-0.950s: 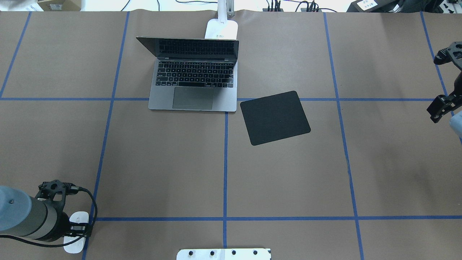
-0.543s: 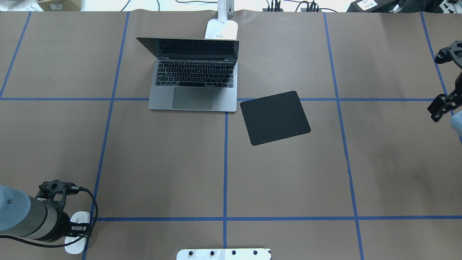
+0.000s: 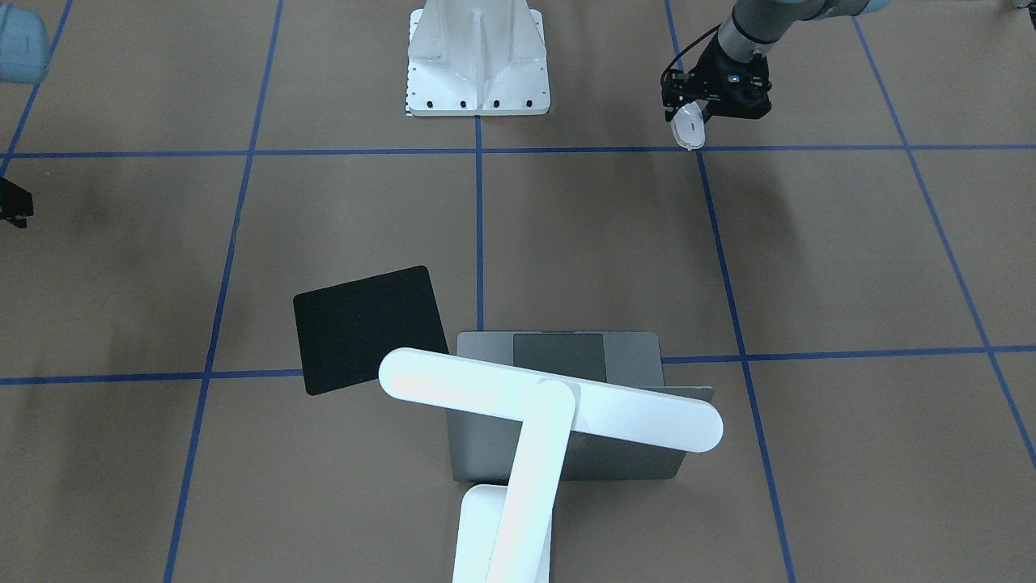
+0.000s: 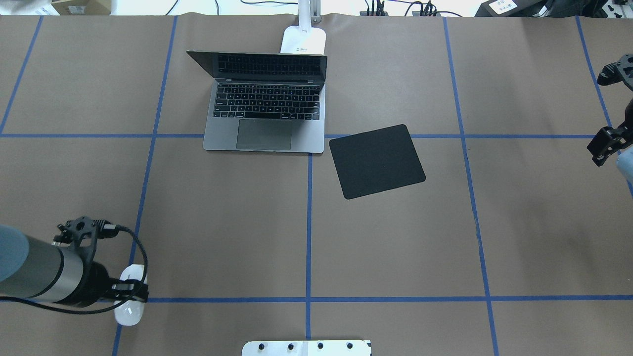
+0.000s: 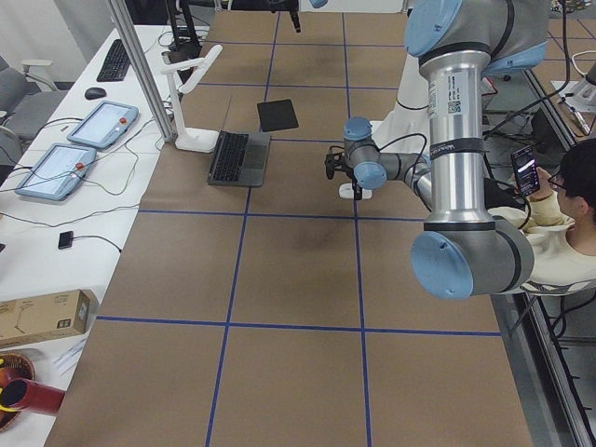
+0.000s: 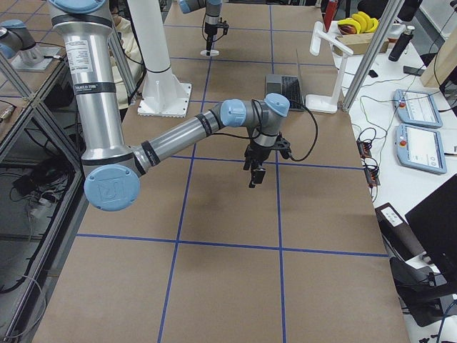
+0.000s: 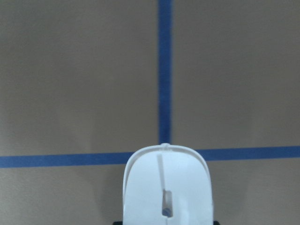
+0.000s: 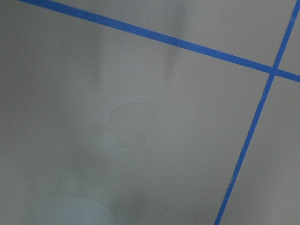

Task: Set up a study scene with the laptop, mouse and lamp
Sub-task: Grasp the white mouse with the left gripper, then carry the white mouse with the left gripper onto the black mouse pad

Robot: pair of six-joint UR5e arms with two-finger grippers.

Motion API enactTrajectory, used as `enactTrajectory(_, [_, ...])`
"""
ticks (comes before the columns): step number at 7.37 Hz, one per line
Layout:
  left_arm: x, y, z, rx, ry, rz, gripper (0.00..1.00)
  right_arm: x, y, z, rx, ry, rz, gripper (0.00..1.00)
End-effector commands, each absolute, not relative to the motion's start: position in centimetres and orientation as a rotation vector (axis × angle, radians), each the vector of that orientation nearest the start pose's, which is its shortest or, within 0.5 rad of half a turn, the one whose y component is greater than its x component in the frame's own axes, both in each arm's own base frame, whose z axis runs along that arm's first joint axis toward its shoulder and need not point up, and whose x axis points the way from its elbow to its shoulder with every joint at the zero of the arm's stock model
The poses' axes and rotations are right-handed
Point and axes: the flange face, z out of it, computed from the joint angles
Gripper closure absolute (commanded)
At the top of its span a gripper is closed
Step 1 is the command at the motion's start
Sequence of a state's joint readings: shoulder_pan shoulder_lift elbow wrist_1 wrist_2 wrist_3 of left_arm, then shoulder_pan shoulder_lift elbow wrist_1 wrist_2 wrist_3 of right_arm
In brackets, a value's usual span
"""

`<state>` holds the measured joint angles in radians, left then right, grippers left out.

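Note:
Next, I set the white mouse, now just over a blue tape crossing, on the laptop-side part of the black mouse pad (image 3: pixel 408 301) with my left gripper.
The white mouse (image 4: pixel 131 301) hangs at the table's near left, just over a blue tape crossing, with my left gripper (image 4: pixel 129 289) shut on it. The left wrist view shows the mouse (image 7: pixel 166 187) from above, nose forward. From the front the mouse (image 3: pixel 689 128) sticks out below the left gripper (image 3: pixel 712 97). The grey laptop (image 4: pixel 267 109) stands open at the far centre, and the white lamp (image 4: pixel 303 39) rises behind its screen; the lamp's bar head (image 3: pixel 550 405) spans over the laptop (image 3: pixel 566 356). My right gripper (image 4: pixel 604 147) hovers at the right table edge; I cannot tell its state.
A black mouse pad (image 4: pixel 377 160) lies tilted right of the laptop. The white ribbed pedestal (image 3: pixel 477 57) stands at the near centre edge. A seated person (image 5: pixel 568 214) is beside the robot. Blue tape lines grid the brown table (image 4: pixel 395 247).
My left gripper has carried the mouse to the right and slightly away from the near edge. The right gripper has stayed in place.

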<state>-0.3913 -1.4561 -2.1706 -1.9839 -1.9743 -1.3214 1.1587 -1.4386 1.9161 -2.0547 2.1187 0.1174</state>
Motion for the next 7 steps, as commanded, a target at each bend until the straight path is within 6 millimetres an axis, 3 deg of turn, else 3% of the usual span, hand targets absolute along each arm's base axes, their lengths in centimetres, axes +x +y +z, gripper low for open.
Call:
enactTrajectory(1, [38.5, -29.8, 32.9, 0.005, 1.057, 0.01, 0.81, -11.0, -50.3, 52.0, -0.182, -0.537, -0.318, 0.0])
enactTrajectory(3, [41.2, -33.8, 28.0, 0.053, 1.101, -0.016, 0.81, -7.8, -51.8, 56.6, -0.225, -0.567, -0.331, 0.0])
enactTrajectory(4, [43.2, -36.1, 24.8, 0.065, 1.083, -0.029, 0.81, -7.3, -52.6, 57.9, -0.243, -0.615, -0.33, 0.0])
enactTrajectory(6, [46.8, -39.2, 18.3, 0.113, 1.047, -0.064, 0.81, -5.2, -54.3, 64.2, -0.186, -0.687, -0.336, 0.0])
enactTrajectory(7, [48.0, -40.2, 16.6, 0.139, 1.046, -0.076, 0.81, -4.8, -54.5, 66.9, -0.171, -0.705, -0.343, 0.0])
